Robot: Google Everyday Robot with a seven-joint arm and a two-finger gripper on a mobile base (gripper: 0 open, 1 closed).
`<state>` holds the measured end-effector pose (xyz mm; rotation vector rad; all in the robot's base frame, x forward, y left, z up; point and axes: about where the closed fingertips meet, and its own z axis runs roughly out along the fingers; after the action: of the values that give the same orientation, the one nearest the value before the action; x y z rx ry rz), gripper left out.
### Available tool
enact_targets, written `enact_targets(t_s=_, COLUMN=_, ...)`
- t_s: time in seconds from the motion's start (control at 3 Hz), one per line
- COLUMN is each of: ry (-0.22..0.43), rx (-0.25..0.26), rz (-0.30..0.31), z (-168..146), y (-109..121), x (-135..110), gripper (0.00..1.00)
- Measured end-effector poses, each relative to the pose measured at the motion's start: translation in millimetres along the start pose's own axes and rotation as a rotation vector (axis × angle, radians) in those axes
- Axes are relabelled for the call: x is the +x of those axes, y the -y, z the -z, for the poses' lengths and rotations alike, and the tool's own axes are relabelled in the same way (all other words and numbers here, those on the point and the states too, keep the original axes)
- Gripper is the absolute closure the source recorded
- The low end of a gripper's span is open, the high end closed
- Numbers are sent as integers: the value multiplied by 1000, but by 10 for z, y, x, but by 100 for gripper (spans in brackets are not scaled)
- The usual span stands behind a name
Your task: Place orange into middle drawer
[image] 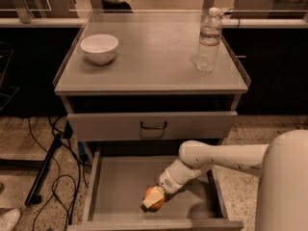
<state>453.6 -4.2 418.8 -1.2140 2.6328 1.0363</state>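
Next, my gripper releases the orange on the grey bottom near the front middle [149,203] of the open drawer.
The orange [149,193] is low inside the open middle drawer [118,184], near the front and middle of its grey floor. I cannot tell whether it touches the floor. My gripper [153,200] reaches down into the drawer from the right, and its pale fingers [151,203] are closed around the orange, covering part of it. My white arm [216,155] crosses over the drawer's right side.
A closed grey drawer front with a dark handle [154,125] sits just above the open drawer. A white bowl [99,47] and a water bottle [209,40] stand on the cabinet top. Black cables and a stand leg [45,170] lie on the floor at the left.
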Motion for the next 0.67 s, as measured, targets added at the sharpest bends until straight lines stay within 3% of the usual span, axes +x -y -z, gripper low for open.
enact_targets(t_s=0.67, ry=14, rx=-33, rz=-52, z=-423, y=175, x=-3, gripper=100)
